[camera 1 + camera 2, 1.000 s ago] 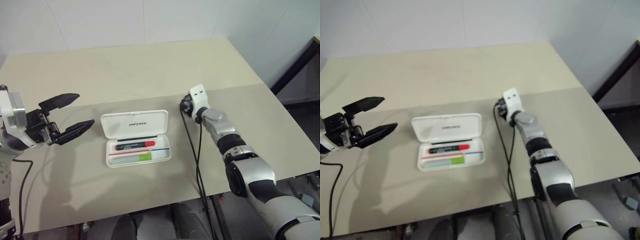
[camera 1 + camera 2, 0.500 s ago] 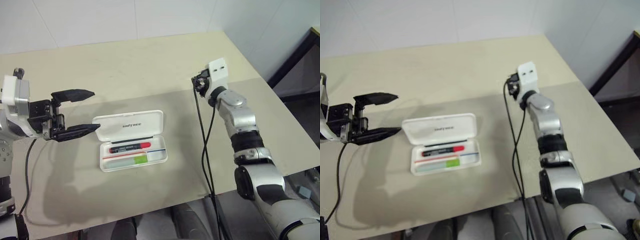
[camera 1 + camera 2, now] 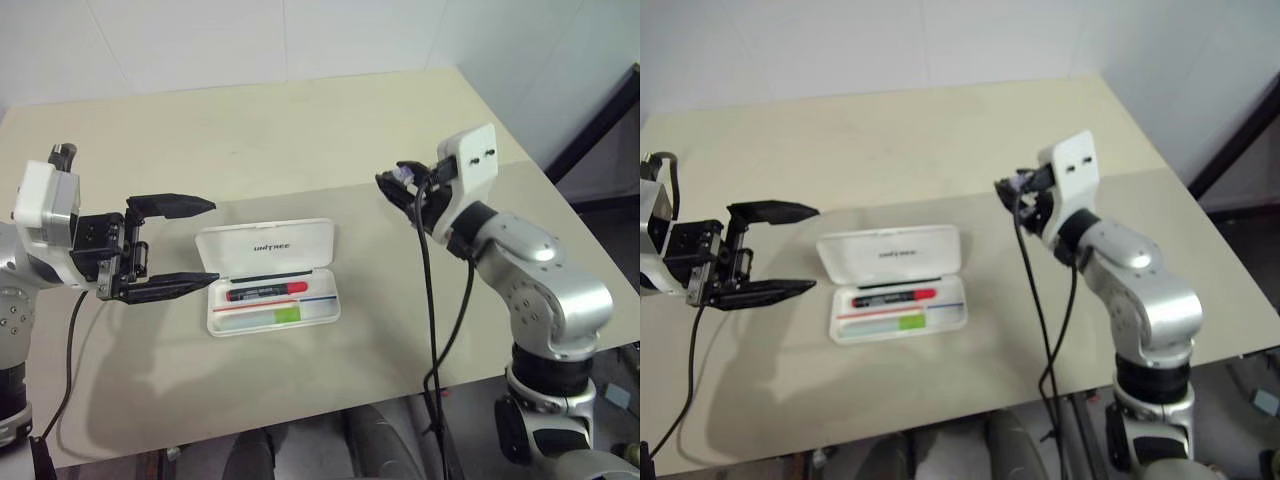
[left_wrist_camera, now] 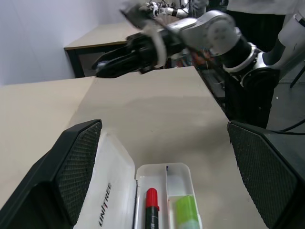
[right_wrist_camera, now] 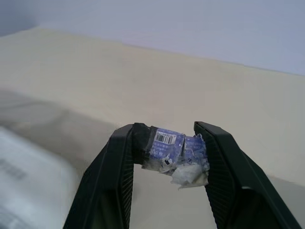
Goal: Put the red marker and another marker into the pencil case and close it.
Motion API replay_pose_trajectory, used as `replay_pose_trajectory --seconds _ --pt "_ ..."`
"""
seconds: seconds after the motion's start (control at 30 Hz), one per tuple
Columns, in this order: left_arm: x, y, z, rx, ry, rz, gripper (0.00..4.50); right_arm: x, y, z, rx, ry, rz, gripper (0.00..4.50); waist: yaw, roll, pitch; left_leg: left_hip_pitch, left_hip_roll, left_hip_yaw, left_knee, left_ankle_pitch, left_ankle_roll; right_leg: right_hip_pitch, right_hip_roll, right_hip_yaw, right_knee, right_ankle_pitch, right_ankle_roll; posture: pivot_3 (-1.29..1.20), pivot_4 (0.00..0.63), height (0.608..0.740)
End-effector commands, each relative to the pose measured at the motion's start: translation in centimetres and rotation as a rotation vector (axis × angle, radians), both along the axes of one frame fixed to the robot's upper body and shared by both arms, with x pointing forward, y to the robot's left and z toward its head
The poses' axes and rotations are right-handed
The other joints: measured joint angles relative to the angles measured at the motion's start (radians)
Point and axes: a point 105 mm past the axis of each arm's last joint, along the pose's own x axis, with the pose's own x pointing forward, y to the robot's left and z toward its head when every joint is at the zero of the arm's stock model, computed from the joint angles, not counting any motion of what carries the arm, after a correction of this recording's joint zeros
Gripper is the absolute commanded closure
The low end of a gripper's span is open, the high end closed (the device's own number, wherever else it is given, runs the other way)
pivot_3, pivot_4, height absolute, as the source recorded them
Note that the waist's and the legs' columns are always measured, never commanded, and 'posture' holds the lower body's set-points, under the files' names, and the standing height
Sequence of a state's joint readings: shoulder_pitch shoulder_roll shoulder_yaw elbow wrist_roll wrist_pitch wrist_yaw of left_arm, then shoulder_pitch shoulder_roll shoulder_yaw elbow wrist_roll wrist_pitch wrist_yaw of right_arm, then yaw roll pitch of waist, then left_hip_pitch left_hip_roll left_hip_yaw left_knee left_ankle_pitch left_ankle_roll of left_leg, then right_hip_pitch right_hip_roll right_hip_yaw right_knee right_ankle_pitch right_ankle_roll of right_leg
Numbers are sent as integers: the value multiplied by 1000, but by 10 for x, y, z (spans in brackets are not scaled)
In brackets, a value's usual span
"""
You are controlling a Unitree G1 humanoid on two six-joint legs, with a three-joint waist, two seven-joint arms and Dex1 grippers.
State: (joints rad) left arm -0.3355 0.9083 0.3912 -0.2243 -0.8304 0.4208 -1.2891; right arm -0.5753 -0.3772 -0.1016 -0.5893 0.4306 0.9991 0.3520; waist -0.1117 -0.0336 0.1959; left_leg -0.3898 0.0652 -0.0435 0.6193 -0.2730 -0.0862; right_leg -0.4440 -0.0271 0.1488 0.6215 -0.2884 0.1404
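Note:
Next, my right gripper lets go of the blue and white eraser in the pencil case's empty compartment (image 3: 320, 309) beside the green marker.
The pencil case (image 3: 268, 243) lies open on the beige table, its white lid tilted up behind the tray. In the tray lie the red marker (image 3: 265, 292) and, in front of it, another marker (image 3: 276, 316), lime green. My left gripper (image 3: 215, 243) hovers open at the case's left end, pointing across it, one finger behind the lid and one in front. In the left wrist view the red marker (image 4: 151, 202) and green marker (image 4: 187, 212) show between the wide fingers (image 4: 71, 176). My right gripper (image 5: 170, 128) is raised right of the case, shut on a worn blue and white eraser (image 5: 174, 152).
A black cable (image 3: 432, 300) hangs from the right wrist down past the table's front edge. The table's right edge (image 3: 520, 140) borders a dark frame (image 3: 600, 120). Bare tabletop stretches behind the case.
The right arm has folded back and lifted, its gripper now raised nearer the body. The left gripper has come a little closer to the case's left end. The case and markers stay put.

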Motion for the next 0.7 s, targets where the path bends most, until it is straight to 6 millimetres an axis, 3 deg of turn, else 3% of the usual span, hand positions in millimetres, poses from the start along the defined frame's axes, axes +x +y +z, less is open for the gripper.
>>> replay_pose_trajectory --seconds 0.03,0.13,0.27,0.43,0.53,0.57,0.7 --pt "-5 -4 2 -8 -24 -14 0 -24 6 -1 -26 -6 49 2845 4 0 0 0 0 0 1 0 0 0 0 0 0 0 0 0 150 740" --pt "-6 -7 -2 -12 -11 -21 0 -31 9 -15 -43 56 32 2845 8 0 0 0 0 0 2 0 0 0 0 0 0 0 0 0 150 740" --pt "-12 -7 -9 -11 21 -24 0 -57 24 -40 -57 159 63 2845 13 -1 -1 0 0 0 2 0 1 0 0 0 1 -1 -1 0 150 740" --pt "-21 2 -21 27 63 21 0 -52 18 -68 -110 319 -34 2845 12 -2 -1 0 0 1 4 0 1 0 0 0 1 0 -1 0 150 740" --pt "-29 13 -36 84 98 66 0 -53 23 -70 -126 347 -17 2845 12 -2 -1 0 0 1 5 0 1 0 0 0 1 -2 -5 0 150 740" --pt "-31 16 -39 94 105 82 0 -53 26 -69 -133 343 -2 2845 13 -2 -1 0 0 1 4 0 1 0 0 0 1 -7 -14 0 150 740" --pt "-34 23 -41 93 107 154 0 -51 40 -61 -139 331 54 2845 13 -2 -1 1 0 1 5 0 1 0 0 0 1 -9 -18 0 150 740"
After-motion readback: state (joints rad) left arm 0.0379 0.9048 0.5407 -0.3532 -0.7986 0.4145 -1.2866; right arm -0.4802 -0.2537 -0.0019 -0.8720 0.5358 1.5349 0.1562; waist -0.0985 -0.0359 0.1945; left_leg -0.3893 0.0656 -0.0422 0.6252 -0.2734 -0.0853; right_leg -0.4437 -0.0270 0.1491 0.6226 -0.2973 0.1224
